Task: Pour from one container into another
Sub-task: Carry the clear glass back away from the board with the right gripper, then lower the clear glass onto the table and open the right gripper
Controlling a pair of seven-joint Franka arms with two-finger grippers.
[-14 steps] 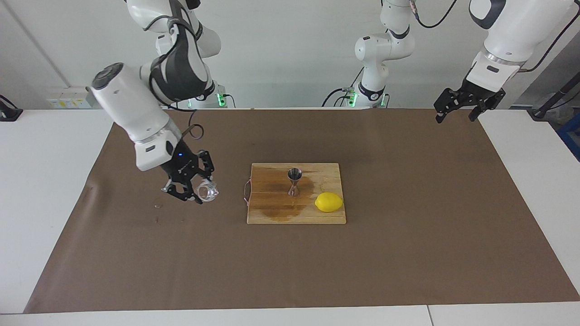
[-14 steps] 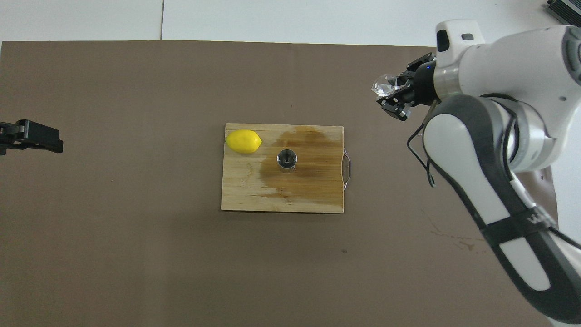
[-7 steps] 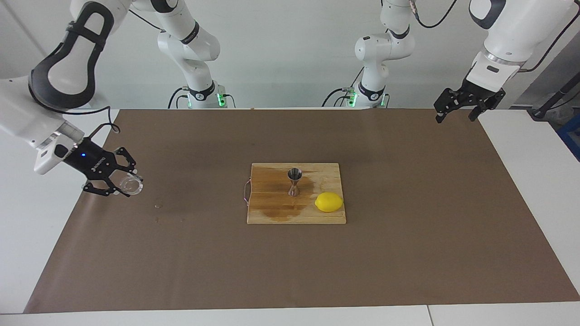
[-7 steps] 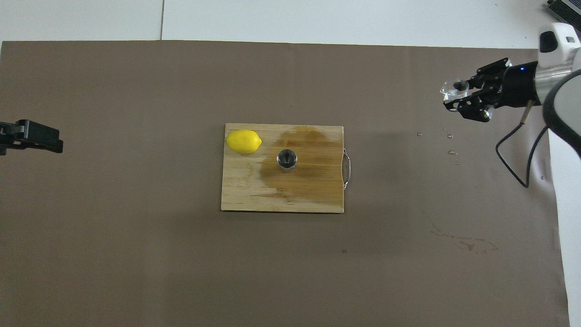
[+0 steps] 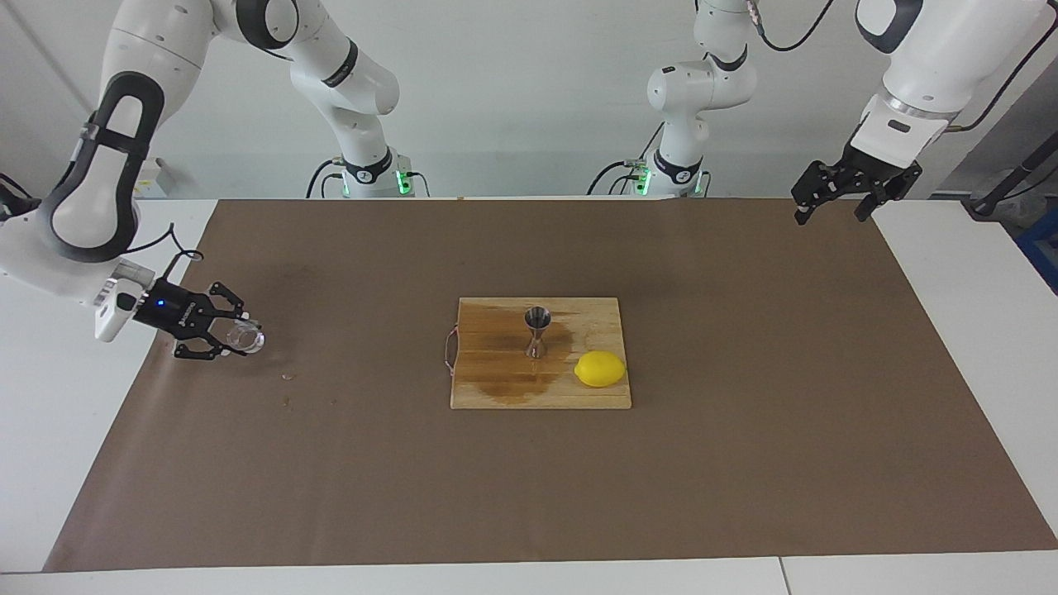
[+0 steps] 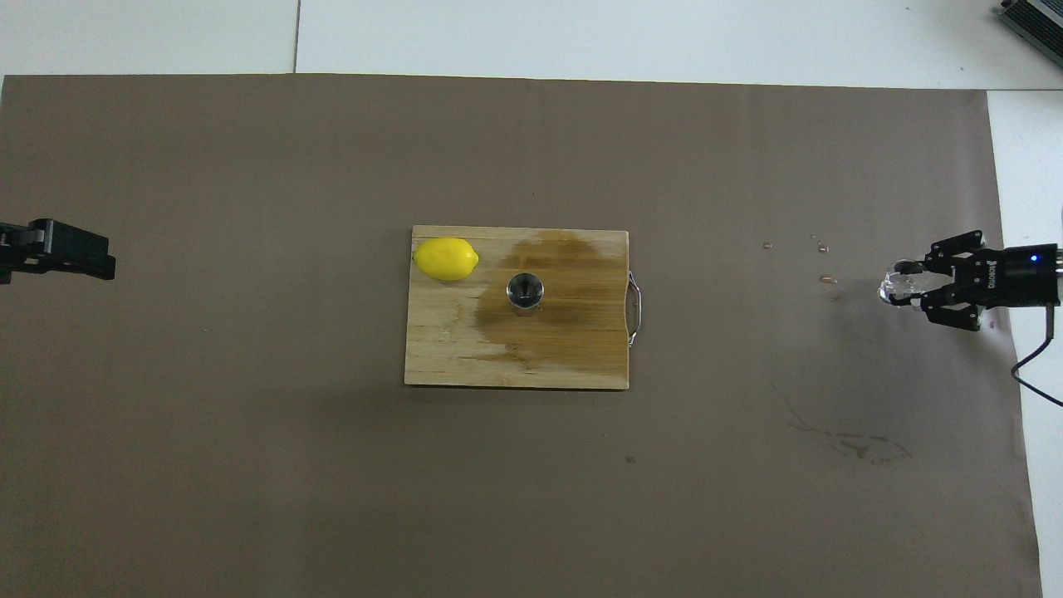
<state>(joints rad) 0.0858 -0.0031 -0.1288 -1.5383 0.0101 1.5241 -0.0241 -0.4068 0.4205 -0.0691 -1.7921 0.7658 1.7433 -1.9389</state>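
The tiny clear glass vessel will go down from my right gripper onto the brown mat point(image 6: 842, 306), beside the small drops.
The steel hourglass jigger point(image 5: 537, 330) stands upright on the wooden cutting board point(image 5: 496, 392), also in the overhead view point(image 6: 525, 292). My right gripper point(image 5: 238, 337) is shut on the tiny clear glass vessel point(image 5: 246, 336). It holds the vessel low over the brown mat near the right arm's end of the table, well away from the board. The vessel is held clear of the mat. Both show in the overhead view, gripper point(image 6: 915, 284) and vessel point(image 6: 898, 284). My left gripper point(image 5: 831, 211) waits open and empty, raised over the left arm's end of the mat.
A yellow lemon point(image 5: 600, 368) lies on the board beside the jigger. A dark wet patch point(image 6: 565, 307) covers much of the board point(image 6: 440, 349). Small drops point(image 6: 826, 279) lie on the mat near the right gripper.
The right arm has swung the glass vessel away from the board toward its own end of the table and brought it low. The left arm has not moved.
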